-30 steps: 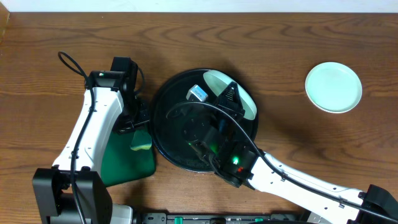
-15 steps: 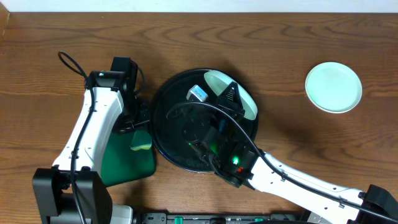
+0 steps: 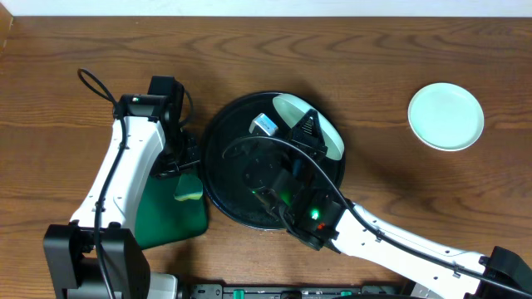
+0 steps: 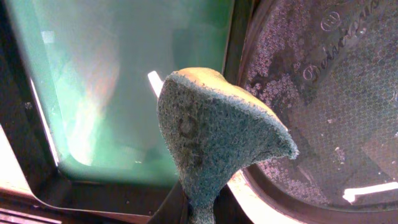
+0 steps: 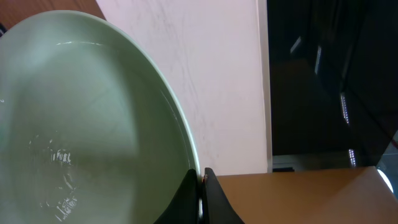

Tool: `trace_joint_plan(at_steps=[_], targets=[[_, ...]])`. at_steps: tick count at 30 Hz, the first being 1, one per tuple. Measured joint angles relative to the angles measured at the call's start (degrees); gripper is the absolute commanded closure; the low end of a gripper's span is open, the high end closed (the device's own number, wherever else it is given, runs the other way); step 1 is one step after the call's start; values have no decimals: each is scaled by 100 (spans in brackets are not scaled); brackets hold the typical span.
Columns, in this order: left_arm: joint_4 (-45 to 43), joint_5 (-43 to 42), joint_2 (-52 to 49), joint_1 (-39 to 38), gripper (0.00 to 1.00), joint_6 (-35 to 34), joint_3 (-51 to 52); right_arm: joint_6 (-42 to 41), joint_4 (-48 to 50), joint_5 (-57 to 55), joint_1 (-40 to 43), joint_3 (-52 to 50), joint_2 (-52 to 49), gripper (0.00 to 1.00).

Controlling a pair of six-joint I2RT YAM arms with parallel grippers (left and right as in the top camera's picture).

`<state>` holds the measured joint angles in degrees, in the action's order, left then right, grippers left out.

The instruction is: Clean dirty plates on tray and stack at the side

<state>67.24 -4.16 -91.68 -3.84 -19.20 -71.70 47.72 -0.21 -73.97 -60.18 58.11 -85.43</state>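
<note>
My left gripper has the yellow-and-grey sponge. It will let go of it around the middle of the green rectangular tray (image 3: 171, 187) (image 4: 140, 84).
The round black tray (image 3: 218, 178) sits mid-table. My right gripper (image 3: 309, 129) is over its far right part, shut on the rim of a pale-mint plate (image 3: 331, 139) held tilted on edge. In the right wrist view the fingers (image 5: 202, 186) pinch that plate's rim (image 5: 81, 124). A second plate (image 3: 445, 116) lies on the table at the far right. No third plate shows. My left gripper (image 3: 184, 170) is shut on a sponge (image 3: 189, 189) beside the tray's left edge. The left wrist view shows the sponge (image 4: 211, 137) bulging from the jaws (image 4: 199, 211).
A green rectangular tray (image 3: 166, 212) lies under the sponge at the left, touching the black tray; it also shows in the left wrist view (image 4: 118, 81), with the black tray's textured floor (image 4: 323, 112) beside it. Bare wooden table lies between the black tray and the far-right plate.
</note>
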Motion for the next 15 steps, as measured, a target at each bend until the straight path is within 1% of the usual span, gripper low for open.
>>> trace_joint_plan(at_steps=[9,15], targets=[[-214,129,-44,13,92,22,0,0,-2,0,0,0,0,99],[-463,197,-570,280,93,22,0,0,-2,0,0,0,0,99]])
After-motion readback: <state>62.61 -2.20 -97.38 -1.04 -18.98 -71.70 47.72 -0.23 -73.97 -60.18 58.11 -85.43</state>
